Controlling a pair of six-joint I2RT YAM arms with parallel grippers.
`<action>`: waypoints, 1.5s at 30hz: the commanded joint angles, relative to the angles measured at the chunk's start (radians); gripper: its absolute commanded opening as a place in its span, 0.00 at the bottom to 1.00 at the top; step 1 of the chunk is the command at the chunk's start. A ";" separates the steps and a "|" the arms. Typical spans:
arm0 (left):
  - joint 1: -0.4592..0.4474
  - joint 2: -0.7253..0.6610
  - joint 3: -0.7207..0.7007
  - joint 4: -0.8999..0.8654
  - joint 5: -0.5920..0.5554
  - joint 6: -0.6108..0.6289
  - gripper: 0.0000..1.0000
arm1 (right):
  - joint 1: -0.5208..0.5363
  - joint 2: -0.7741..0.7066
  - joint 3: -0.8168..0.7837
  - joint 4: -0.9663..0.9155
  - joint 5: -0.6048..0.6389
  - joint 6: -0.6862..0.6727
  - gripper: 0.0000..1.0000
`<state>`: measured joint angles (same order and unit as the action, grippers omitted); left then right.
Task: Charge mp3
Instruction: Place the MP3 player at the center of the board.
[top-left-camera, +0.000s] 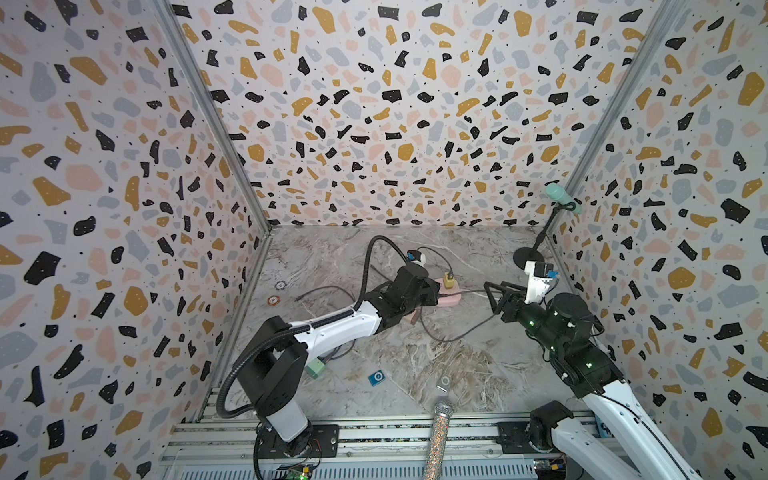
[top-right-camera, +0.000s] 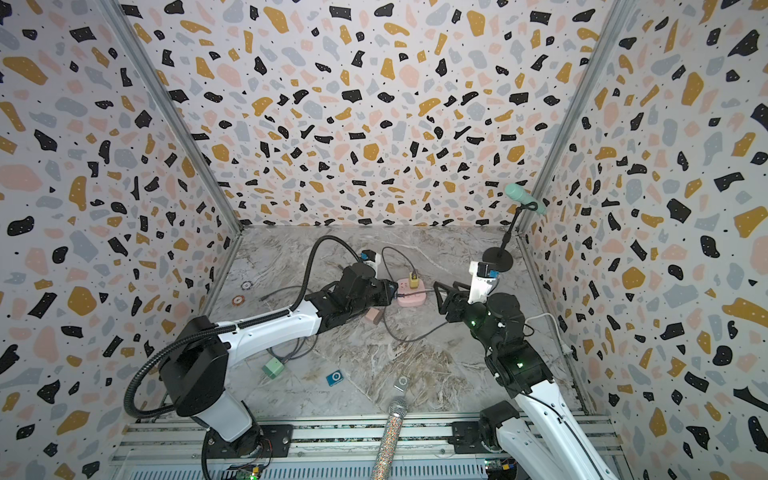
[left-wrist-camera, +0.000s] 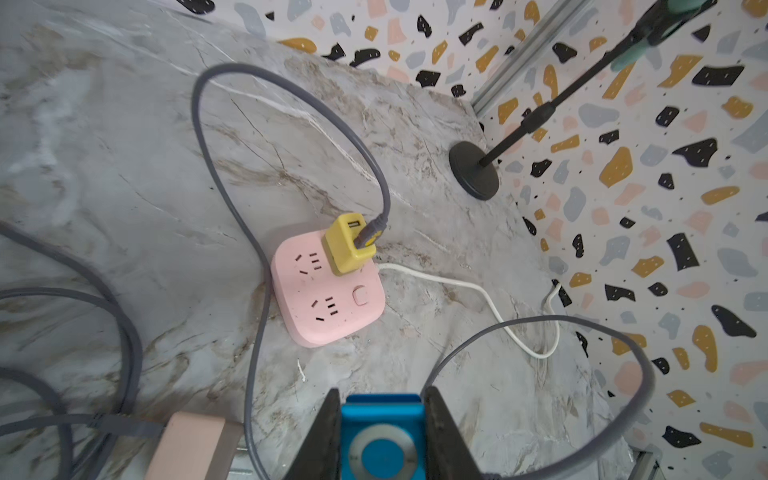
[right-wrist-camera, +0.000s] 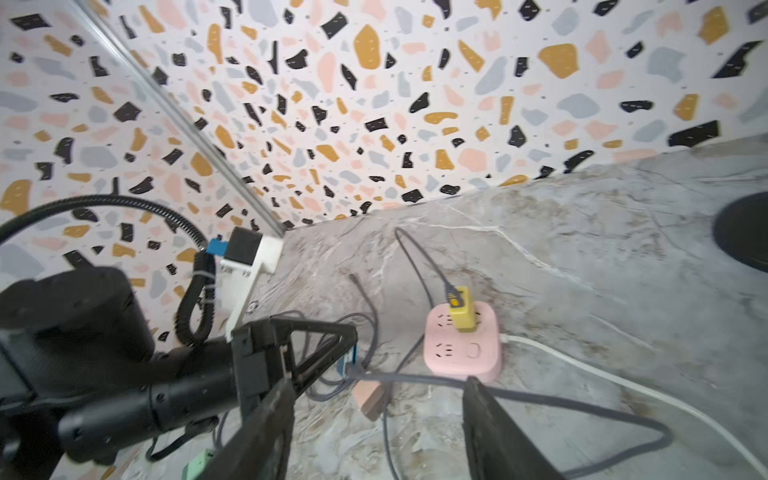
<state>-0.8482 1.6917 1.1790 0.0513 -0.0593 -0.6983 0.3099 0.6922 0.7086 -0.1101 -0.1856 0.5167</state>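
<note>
Once the robot's left gripper lets go, the blue mp3 will rest between the pink power strip and the silver player (top-left-camera: 468, 341).
My left gripper (left-wrist-camera: 382, 399) is shut on a blue mp3 (left-wrist-camera: 382, 432) with a silver control ring, held just short of the pink power strip (left-wrist-camera: 328, 291). A yellow charger (left-wrist-camera: 347, 243) sits in the strip with a grey cable (left-wrist-camera: 199, 124) plugged into it. In the right wrist view the cable (right-wrist-camera: 419, 380) runs up to the edge of the mp3 (right-wrist-camera: 345, 363); the join itself is too small to make out. My right gripper (right-wrist-camera: 378, 382) is open, and the cable crosses just beyond its fingertips. In both top views the grippers (top-left-camera: 436, 296) (top-left-camera: 490, 297) face each other beside the strip (top-left-camera: 451, 299).
A black mic stand (top-left-camera: 528, 255) with a teal microphone (top-left-camera: 561, 197) is at the back right. Another blue player (top-left-camera: 377, 377), a silver one (top-left-camera: 444, 383), a glitter microphone (top-left-camera: 440, 432), a green adapter (top-left-camera: 316, 368) and a tan adapter (top-left-camera: 413, 318) lie nearer the front. A white cord (left-wrist-camera: 478, 291) leaves the strip.
</note>
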 joint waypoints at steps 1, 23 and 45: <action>-0.045 0.059 0.060 -0.030 0.035 0.062 0.07 | -0.103 0.034 0.047 -0.052 -0.130 -0.020 0.64; -0.255 0.350 0.243 -0.360 0.107 0.436 0.12 | -0.317 0.177 0.028 -0.029 -0.264 -0.021 0.63; -0.255 0.608 0.561 -0.424 0.042 0.376 0.42 | -0.334 0.188 0.016 -0.037 -0.243 -0.057 0.62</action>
<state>-1.1042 2.2803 1.7256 -0.3805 -0.0547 -0.3042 -0.0189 0.8913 0.7284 -0.1566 -0.4236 0.4690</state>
